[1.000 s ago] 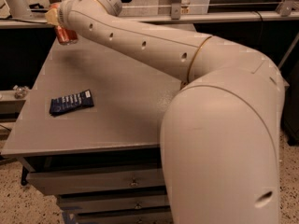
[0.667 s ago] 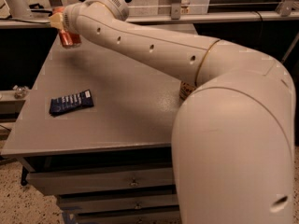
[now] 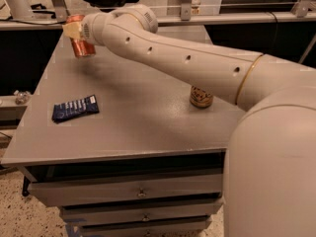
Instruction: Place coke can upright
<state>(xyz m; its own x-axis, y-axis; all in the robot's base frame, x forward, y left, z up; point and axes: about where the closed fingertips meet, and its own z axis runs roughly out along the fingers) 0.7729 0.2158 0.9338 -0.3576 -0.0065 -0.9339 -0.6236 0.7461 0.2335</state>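
Next, my gripper sets the coke can down upright on the grey table (image 3: 84, 69) behind the dark blue snack packet.
The red-orange coke can (image 3: 81, 43) is held in the air above the far left of the grey table (image 3: 133, 117), near its back edge. My gripper (image 3: 75, 30) is at the can's top, its pale fingers around the can's upper part; the arm reaches across the table from the right. The can's bottom is still above the tabletop.
A gold can (image 3: 201, 98) with dark lettering stands mid-right on the table, partly hidden under my arm. A dark blue snack packet (image 3: 75, 107) lies flat at the left front. Drawers (image 3: 133, 191) sit below the table's front edge. A counter runs behind the table.
The arm has swung so that the gold can now shows beneath it. The gripper and coke can have shifted slightly right and down towards the table.
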